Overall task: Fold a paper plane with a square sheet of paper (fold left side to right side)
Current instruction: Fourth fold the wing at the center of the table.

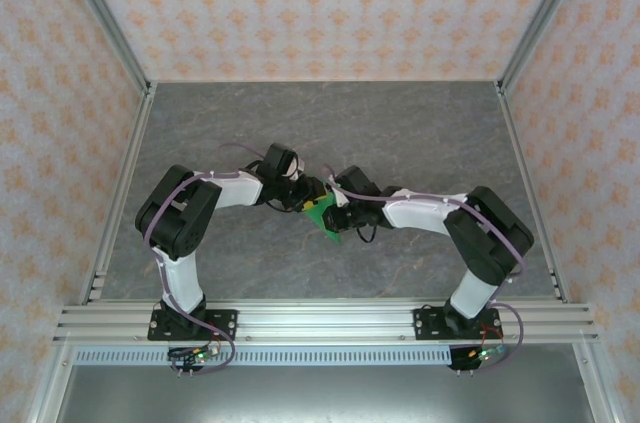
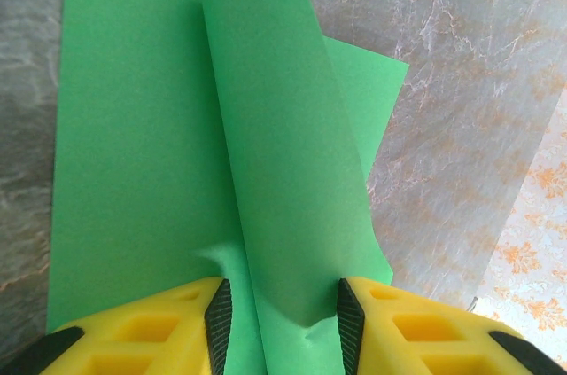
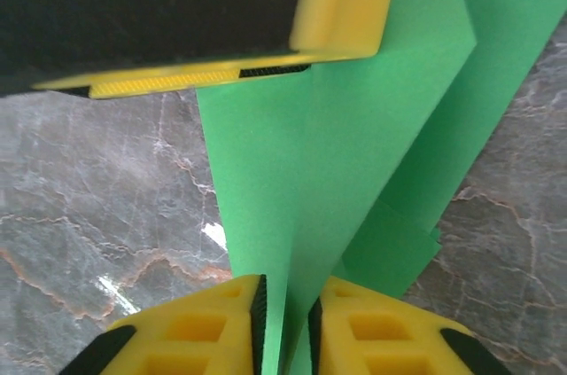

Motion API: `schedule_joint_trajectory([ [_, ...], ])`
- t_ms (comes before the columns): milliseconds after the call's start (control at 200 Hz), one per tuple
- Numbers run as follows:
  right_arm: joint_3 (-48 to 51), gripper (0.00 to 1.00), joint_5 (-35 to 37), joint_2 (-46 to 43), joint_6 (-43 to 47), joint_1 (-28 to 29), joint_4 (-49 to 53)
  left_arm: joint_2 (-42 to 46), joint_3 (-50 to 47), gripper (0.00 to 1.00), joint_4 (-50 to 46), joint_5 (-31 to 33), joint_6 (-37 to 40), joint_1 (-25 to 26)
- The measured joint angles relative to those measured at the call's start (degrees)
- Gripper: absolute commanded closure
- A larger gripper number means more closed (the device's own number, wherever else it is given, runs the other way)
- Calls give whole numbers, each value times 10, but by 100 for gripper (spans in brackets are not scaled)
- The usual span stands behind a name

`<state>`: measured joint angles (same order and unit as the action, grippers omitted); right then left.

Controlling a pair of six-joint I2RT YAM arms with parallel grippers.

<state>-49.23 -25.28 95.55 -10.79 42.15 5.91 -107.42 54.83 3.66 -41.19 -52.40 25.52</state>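
My right gripper needs to move and take the flap's side corner (image 3: pixel 466 40) farther up, because its fingers are apart around the flap's narrow end while the flap's far part curls up.
The square sheet of paper (image 1: pixel 322 214) is a bright green folded shape, held between the two arms at mid table. In the left wrist view a raised, curved flap of the paper (image 2: pixel 275 153) runs between my left gripper's (image 2: pixel 283 322) pads, and the sheet is dented at both pads. My left gripper (image 1: pixel 307 195) is part open around it. In the right wrist view the paper's (image 3: pixel 292 180) fold splays in the narrow gap of my right gripper (image 3: pixel 288 326), whose pads stand slightly apart. A left-gripper finger (image 3: pixel 341 3) sits at the paper's far end. My right gripper (image 1: pixel 338 215) meets the paper from the right.
The grey marble tabletop (image 1: pixel 330 128) stretches around the arms. Patterned walls (image 1: pixel 320 3) and metal frame posts close it in at the back and sides. An aluminium rail (image 1: pixel 330 321) carries both arm bases at the near edge.
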Motion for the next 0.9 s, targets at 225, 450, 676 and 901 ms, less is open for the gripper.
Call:
schedule_joint_trajectory([
  [225, 18, 62, -67, -63, -29, -67, -29, 0, 0, 61, -1, 2, 0, 0],
  [450, 24, 65, -155, -39, -106, -130, -105, 0, 0, 61, -1, 2, 0, 0],
  [676, 24, 66, -191, 18, -161, -131, -147, 0, 0, 61, -1, 2, 0, 0],
  [901, 24, 69, -208, 50, -193, -131, -174, 0, 0, 61, -1, 2, 0, 0],
])
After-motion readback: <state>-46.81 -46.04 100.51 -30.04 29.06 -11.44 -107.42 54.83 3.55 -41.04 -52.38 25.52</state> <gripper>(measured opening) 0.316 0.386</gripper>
